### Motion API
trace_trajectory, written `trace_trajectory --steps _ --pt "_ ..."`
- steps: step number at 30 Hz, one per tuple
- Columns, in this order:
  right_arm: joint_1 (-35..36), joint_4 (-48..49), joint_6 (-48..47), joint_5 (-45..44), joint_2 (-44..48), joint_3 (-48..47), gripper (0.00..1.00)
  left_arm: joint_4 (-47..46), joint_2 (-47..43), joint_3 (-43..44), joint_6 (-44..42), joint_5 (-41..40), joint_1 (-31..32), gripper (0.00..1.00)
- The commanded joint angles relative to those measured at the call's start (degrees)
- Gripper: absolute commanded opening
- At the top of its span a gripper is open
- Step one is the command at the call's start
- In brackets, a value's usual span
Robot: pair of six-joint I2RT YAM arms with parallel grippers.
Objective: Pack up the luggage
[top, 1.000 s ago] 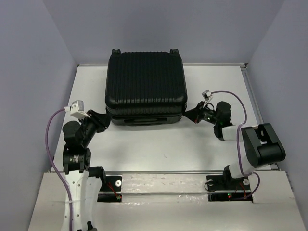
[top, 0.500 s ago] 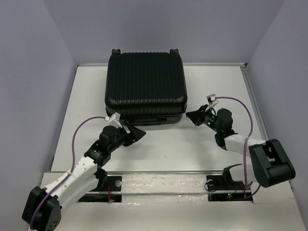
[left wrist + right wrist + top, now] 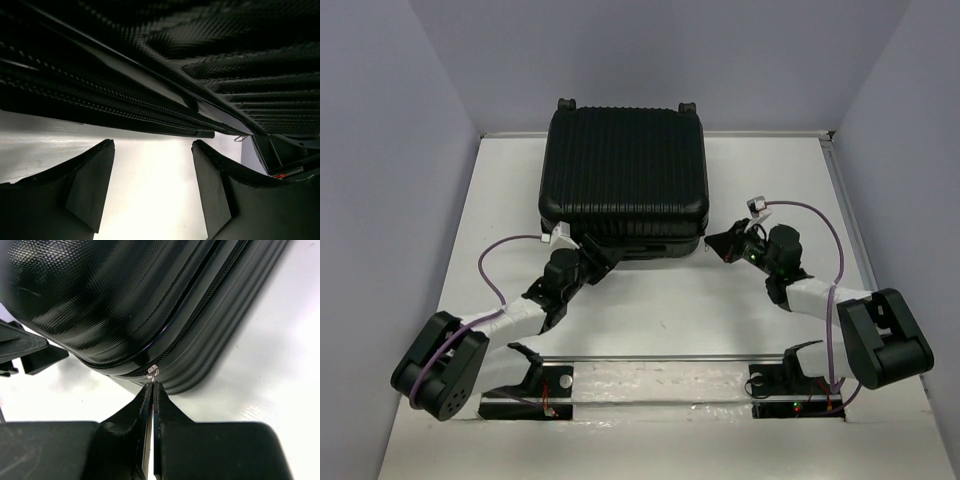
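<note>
Next, my right gripper opens and takes the zipper pull closer to the zipper (image 3: 152, 369), as it pinches just the loose end of the zipper pull at the luggage's corner.
The luggage (image 3: 625, 170) is a large black ribbed suitcase lying flat and closed at the back middle of the table. My left gripper (image 3: 603, 255) is open and empty, low over the table right at the suitcase's front left edge. In the left wrist view its fingers (image 3: 92, 185) frame bare table under the zipper seam (image 3: 150, 112). My right gripper (image 3: 713, 243) is at the front right corner. In the right wrist view it (image 3: 152, 385) is shut on the small metal zipper pull (image 3: 153, 372) of the luggage (image 3: 125, 300).
The white table (image 3: 660, 310) is walled by grey panels at the left, back and right. A metal rail (image 3: 660, 357) runs along the near edge above both arm bases. The purple wrist cables loop beside each arm.
My left arm has swung from the suitcase's left side round to its front left edge, lower down but still above the table. My right gripper has stayed at the front right corner.
</note>
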State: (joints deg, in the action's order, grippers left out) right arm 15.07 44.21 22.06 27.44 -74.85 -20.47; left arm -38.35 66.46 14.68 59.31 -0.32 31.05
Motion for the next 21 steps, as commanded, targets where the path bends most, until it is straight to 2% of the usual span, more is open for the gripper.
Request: trace_trajectory --steps 1,4,10,13,15,16,20,21 --pt "0.13 -0.35 -0.27 1.74 -1.70 -1.33 0.07 -7.61 1.66 1.32 1.95 -3.37 0.15 0.73" --pt "0.66 -0.09 -0.27 1.65 -1.79 -1.15 0.07 -8.67 1.92 1.14 2.65 -5.92 0.15 0.72" --pt "1.80 1.93 0.87 0.95 -3.02 -0.19 0.07 -12.62 4.12 0.09 6.60 -13.03 2.26 0.56" --pt "3.04 2.20 1.14 -0.10 -3.11 -0.19 0.07 -14.91 5.78 -0.18 7.75 -15.94 3.32 0.37" --pt "4.61 2.03 1.05 -0.63 -3.02 -0.45 0.07 -15.79 7.72 0.26 7.75 -16.90 3.67 0.31" --pt "5.66 1.94 1.05 -1.33 -2.85 -0.54 0.07 -15.88 8.42 0.96 7.75 -17.17 3.93 0.23" --pt "8.56 1.32 0.79 -3.79 -2.23 -0.36 0.07 -18.16 12.02 1.49 8.63 -17.35 4.72 0.06" --pt "9.36 1.06 0.70 -4.41 -2.06 -0.19 0.07 -18.69 12.38 1.41 8.72 -17.52 4.90 0.06"
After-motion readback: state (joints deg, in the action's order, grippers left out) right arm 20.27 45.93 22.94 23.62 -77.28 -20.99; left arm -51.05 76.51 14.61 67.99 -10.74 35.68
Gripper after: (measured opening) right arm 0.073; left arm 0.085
